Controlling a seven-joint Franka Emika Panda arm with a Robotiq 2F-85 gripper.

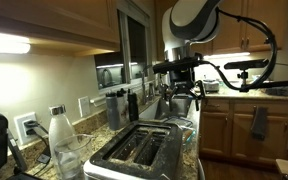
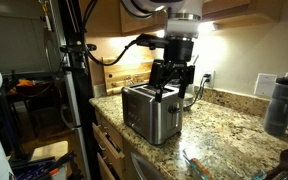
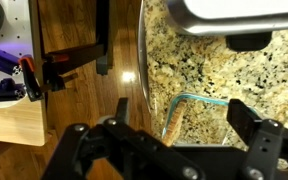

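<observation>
Next, my gripper moves down to the toast's top edge [image 1: 188, 131] [image 3: 174, 121] inside the glass container with the teal rim and closes there.
My gripper [image 3: 182, 120] hangs open above the granite counter [image 3: 184, 55], with nothing between its black fingers [image 3: 246, 122]. In the wrist view a glass container with a teal rim [image 3: 206, 100] lies below the jaws. A slice of toast [image 3: 172, 125] leans on edge against its left wall. A steel toaster [image 3: 239, 14] fills the top of that view. The gripper [image 1: 181, 92] [image 2: 172, 88] hovers beside the toaster [image 1: 139, 150] [image 2: 151, 112], above the glass container. The container's teal rim [image 2: 199, 164] peeks in at the counter's near end.
A dark water bottle [image 2: 276, 103] stands at the counter's far end. A white bottle [image 1: 59, 130] and a glass [image 1: 70, 156] stand next to the toaster. A black camera stand [image 2: 74, 80] rises beside the counter edge [image 3: 144, 70], with wooden floor [image 3: 94, 100] below.
</observation>
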